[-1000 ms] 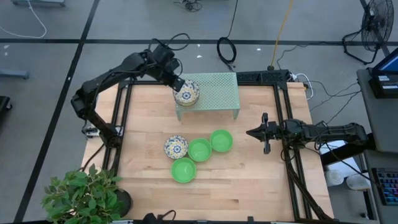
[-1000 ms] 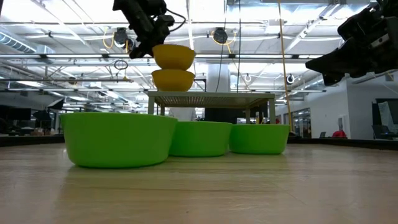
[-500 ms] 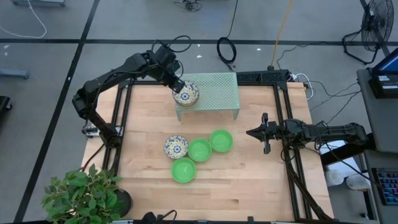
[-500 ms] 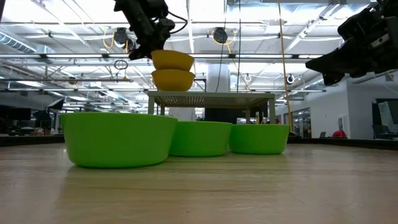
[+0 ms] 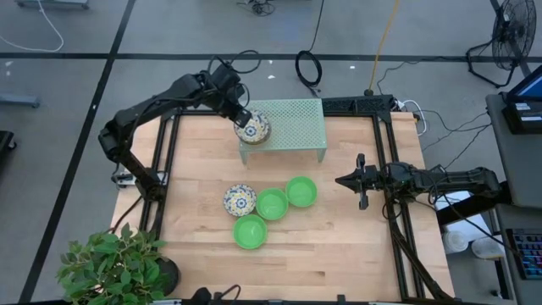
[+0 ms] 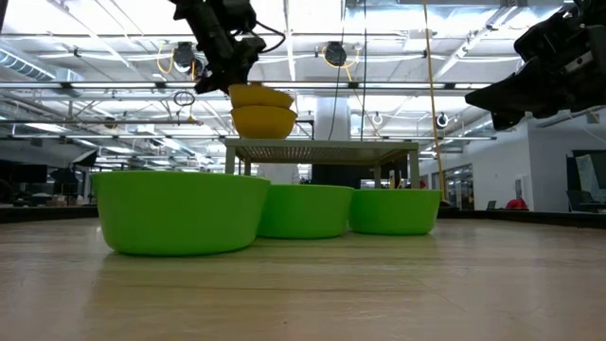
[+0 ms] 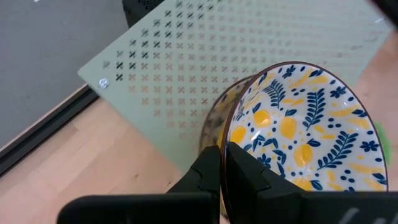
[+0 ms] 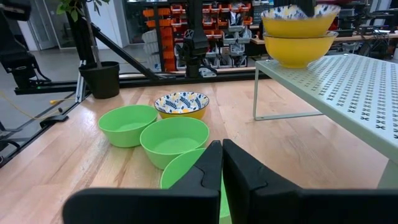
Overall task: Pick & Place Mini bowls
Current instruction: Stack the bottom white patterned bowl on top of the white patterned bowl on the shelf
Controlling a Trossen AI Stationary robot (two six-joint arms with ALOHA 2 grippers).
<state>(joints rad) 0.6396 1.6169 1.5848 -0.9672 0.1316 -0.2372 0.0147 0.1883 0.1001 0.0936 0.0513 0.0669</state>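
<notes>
The upper bowl is tilting over the lower bowl from its far rim, so next my left gripper puts it back into the lower bowl and grabs its near rim (image 5: pixel 256 144).
Two white mini bowls with a blue-and-yellow leaf pattern are stacked on the pale green mesh rack (image 5: pixel 292 127) at the table's far side. My left gripper (image 5: pixel 244 117) is shut on the upper one (image 7: pixel 298 124). The lower one (image 6: pixel 264 122) stands on the rack's top near its left end. A third patterned bowl (image 5: pixel 240 200) and three plain green bowls (image 5: pixel 272 204) (image 5: pixel 301 191) (image 5: pixel 250 231) stand on the wooden table. My right gripper (image 5: pixel 340 180) hovers shut at the table's right side, holding nothing. My left gripper pinches the upper bowl's rim (image 7: pixel 231 135) on its left, far side, one finger inside the bowl and one outside. The fingers slant down from the table's far left. The bowl sits partway into the lower bowl (image 7: pixel 214 121), slightly tilted.
The rack's right part (image 5: pixel 305 119) is bare. The four bowls on the table cluster at its middle, close together. A potted plant (image 5: pixel 114 263) stands on the table's near left corner, and the black frame rails (image 5: pixel 394 229) run along both sides.
My left gripper has sunk a little toward the rack, still shut on the upper patterned bowl. The bowl has come down from just above the lower bowl into it and has tipped slightly.
</notes>
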